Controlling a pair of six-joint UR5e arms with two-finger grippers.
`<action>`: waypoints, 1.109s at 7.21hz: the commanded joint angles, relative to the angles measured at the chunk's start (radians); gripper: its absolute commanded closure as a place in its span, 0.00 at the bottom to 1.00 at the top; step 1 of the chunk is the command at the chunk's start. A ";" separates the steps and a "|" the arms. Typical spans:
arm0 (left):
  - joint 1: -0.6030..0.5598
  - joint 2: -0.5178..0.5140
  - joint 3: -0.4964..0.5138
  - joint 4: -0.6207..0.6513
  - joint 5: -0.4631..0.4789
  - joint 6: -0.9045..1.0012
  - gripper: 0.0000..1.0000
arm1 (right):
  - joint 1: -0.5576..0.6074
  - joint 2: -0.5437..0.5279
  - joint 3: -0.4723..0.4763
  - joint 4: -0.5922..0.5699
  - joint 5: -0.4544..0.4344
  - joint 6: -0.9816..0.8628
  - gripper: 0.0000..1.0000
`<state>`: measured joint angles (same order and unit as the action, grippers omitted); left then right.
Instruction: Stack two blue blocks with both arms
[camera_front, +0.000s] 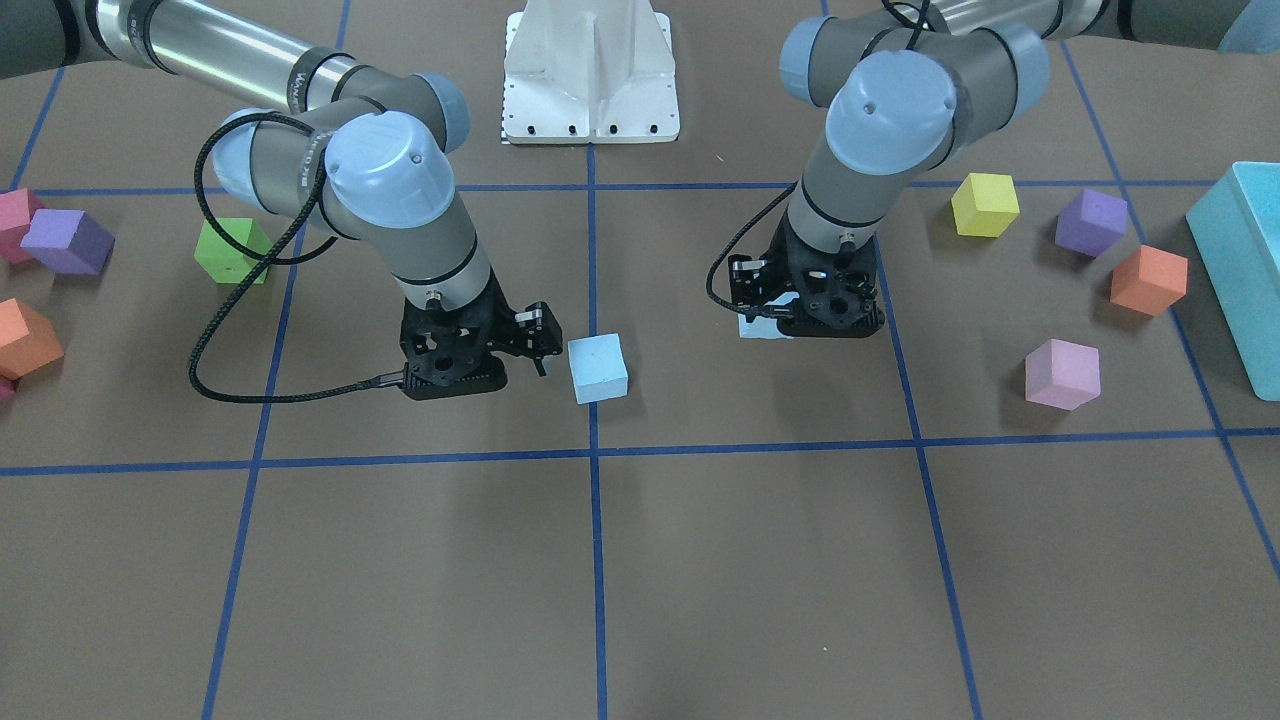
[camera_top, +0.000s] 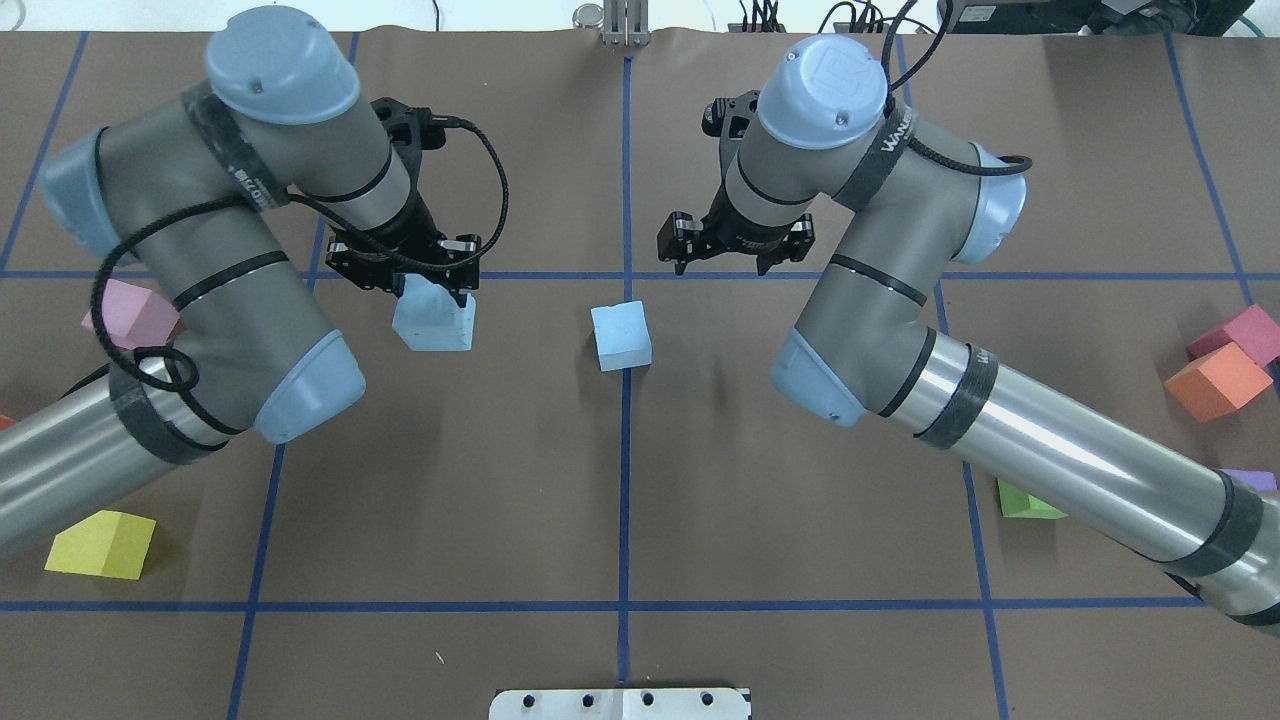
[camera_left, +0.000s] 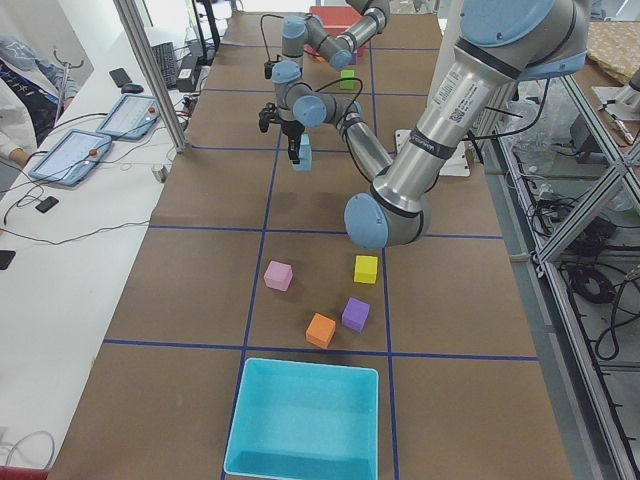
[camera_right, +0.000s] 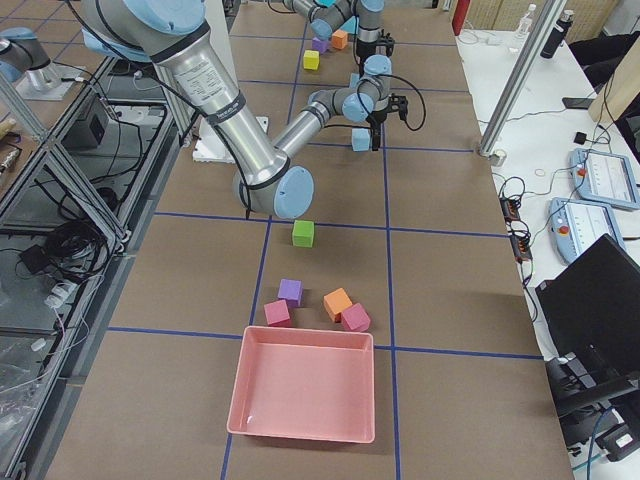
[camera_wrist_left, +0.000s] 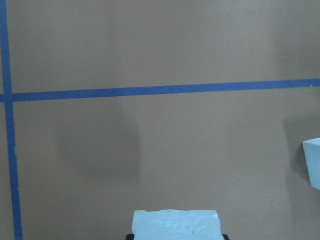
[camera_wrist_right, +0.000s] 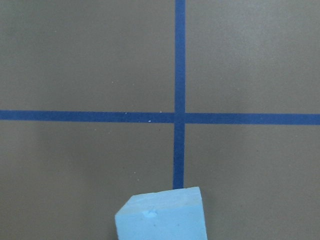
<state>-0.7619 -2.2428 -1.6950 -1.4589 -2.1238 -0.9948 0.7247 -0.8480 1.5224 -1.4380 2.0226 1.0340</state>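
My left gripper has a spot for the second blue block on top of the blue block (camera_front: 597, 354) (camera_wrist_left: 314, 162) lying on the centre line. It will let go of the second block there.
One blue block (camera_top: 620, 335) lies on the brown table on the centre line; it also shows in the front view (camera_front: 597, 367) and at the bottom of the right wrist view (camera_wrist_right: 162, 215). My right gripper (camera_top: 735, 262) is open and empty, hovering just beside this block and apart from it (camera_front: 475, 345). My left gripper (camera_top: 405, 270) is shut on the second blue block (camera_top: 435, 318) and holds it above the table. That block fills the bottom edge of the left wrist view (camera_wrist_left: 175, 224) and peeks out under the gripper (camera_front: 805, 315) in the front view (camera_front: 757, 327).
Yellow (camera_front: 985, 204), purple (camera_front: 1091, 221), orange (camera_front: 1148, 280) and pink (camera_front: 1062, 374) cubes and a turquoise bin (camera_front: 1240, 270) lie on my left side. Green (camera_front: 232, 250), purple (camera_front: 68, 240) and orange (camera_front: 25, 337) cubes and a pink tray (camera_right: 305, 385) lie on my right side.
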 joint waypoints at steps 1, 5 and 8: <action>0.004 -0.127 0.111 -0.004 -0.001 -0.065 0.42 | 0.047 -0.022 0.002 0.004 0.016 -0.048 0.00; 0.049 -0.265 0.273 -0.037 0.008 -0.076 0.41 | 0.056 -0.040 0.002 0.008 0.016 -0.077 0.00; 0.099 -0.317 0.366 -0.119 0.059 -0.136 0.40 | 0.056 -0.043 0.002 0.008 0.013 -0.077 0.00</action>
<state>-0.6754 -2.5479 -1.3537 -1.5533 -2.0788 -1.1196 0.7807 -0.8897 1.5248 -1.4297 2.0373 0.9573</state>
